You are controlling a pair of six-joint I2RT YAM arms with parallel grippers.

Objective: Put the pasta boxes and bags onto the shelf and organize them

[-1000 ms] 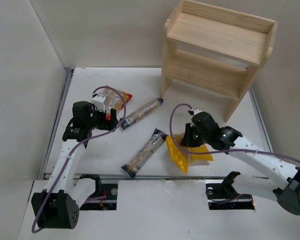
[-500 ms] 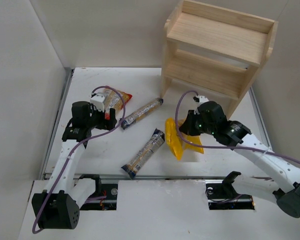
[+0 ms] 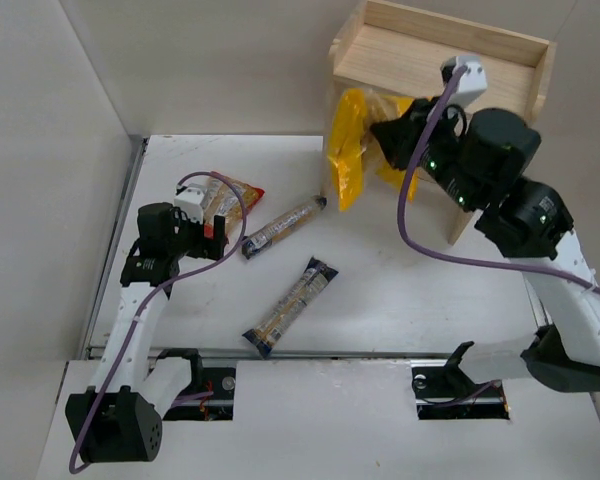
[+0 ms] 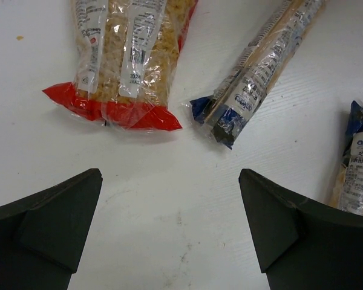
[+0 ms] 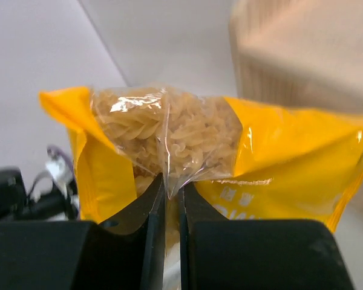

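I will move my left gripper to the clear bag with red ends next and close it on the bag's middle [image 3: 227,203] [image 4: 135,36], across its white label.
My right gripper [image 3: 388,135] is shut on the yellow pasta bag [image 3: 347,140], which hangs in the air against the left front of the wooden shelf [image 3: 450,70]. Up close the jaws pinch a fold of the yellow bag's [image 5: 169,142] clear window. The clear bag with red ends [image 3: 232,197] lies at the table's left, just beyond my open left gripper [image 3: 217,232]. In the left wrist view this red-ended bag [image 4: 124,60] lies ahead of the spread fingers [image 4: 60,217]. One pasta packet [image 3: 283,225] lies slantwise at mid-table, another pasta packet [image 3: 291,305] nearer the front.
White walls close in the table on the left [image 3: 40,200] and at the back. The shelf stands at the far right corner, both tiers bare. A purple cable [image 3: 420,230] loops from the right arm over the table.
The right arm has lifted the yellow bag off the table near the front and carried it up and back to the shelf's left front. The left arm has stayed put.
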